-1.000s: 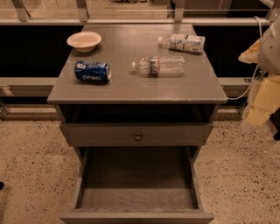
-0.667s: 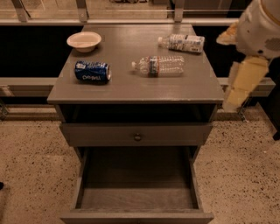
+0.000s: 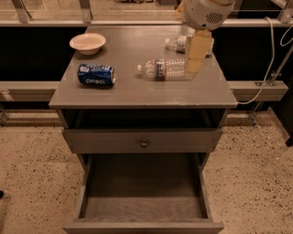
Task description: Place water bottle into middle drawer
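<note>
The water bottle is beside the blue soda can. My gripper needs to close on the base end (image 3: pixel 185 70) of the water bottle, opposite the water bottle's white cap.
The water bottle (image 3: pixel 165 69) lies on its side on the grey cabinet top (image 3: pixel 137 93), white cap to the left, blue-and-red band near the cap. My gripper (image 3: pixel 196 63) hangs down from the white arm head (image 3: pixel 206 11) at the top right, right at the bottle's base end and partly covering it. Whether it touches the bottle I cannot tell. The middle drawer (image 3: pixel 143 208), the lowest one, stands pulled out at the bottom of the view, with a wood-grain floor and nothing in it.
A blue soda can (image 3: pixel 96 75) lies at the left of the top. A white bowl (image 3: pixel 87 43) sits at the back left. A second bottle (image 3: pixel 177 44) lies at the back right behind the gripper. The knobbed drawer (image 3: pixel 143 143) is shut. A white cable (image 3: pixel 270 59) hangs at the right.
The arm has swung in from the right side of the cabinet to over its top, and the gripper now hangs at the base end of the water bottle. The objects have not moved.
</note>
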{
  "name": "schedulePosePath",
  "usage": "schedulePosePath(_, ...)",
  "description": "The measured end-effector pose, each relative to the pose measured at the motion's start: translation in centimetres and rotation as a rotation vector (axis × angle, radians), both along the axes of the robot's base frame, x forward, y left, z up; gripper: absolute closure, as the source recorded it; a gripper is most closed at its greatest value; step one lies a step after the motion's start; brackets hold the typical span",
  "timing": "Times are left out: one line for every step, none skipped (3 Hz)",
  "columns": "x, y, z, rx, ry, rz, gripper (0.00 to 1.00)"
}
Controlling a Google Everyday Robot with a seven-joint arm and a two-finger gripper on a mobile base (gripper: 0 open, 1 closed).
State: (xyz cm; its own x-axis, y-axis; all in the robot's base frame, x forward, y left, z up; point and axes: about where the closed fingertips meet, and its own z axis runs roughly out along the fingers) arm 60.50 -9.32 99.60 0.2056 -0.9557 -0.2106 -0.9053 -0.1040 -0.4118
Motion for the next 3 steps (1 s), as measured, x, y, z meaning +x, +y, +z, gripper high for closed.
schedulePosePath(0.2,-0.2,-0.3,-0.004,0.009,-0.005,0.00)
schedulePosePath(2.0,-1.5,-3.0,-0.033,0.079,-0.039,0.00)
schedulePosePath(3.8,-3.5,-5.3,-0.036,0.137,-0.073,0.00)
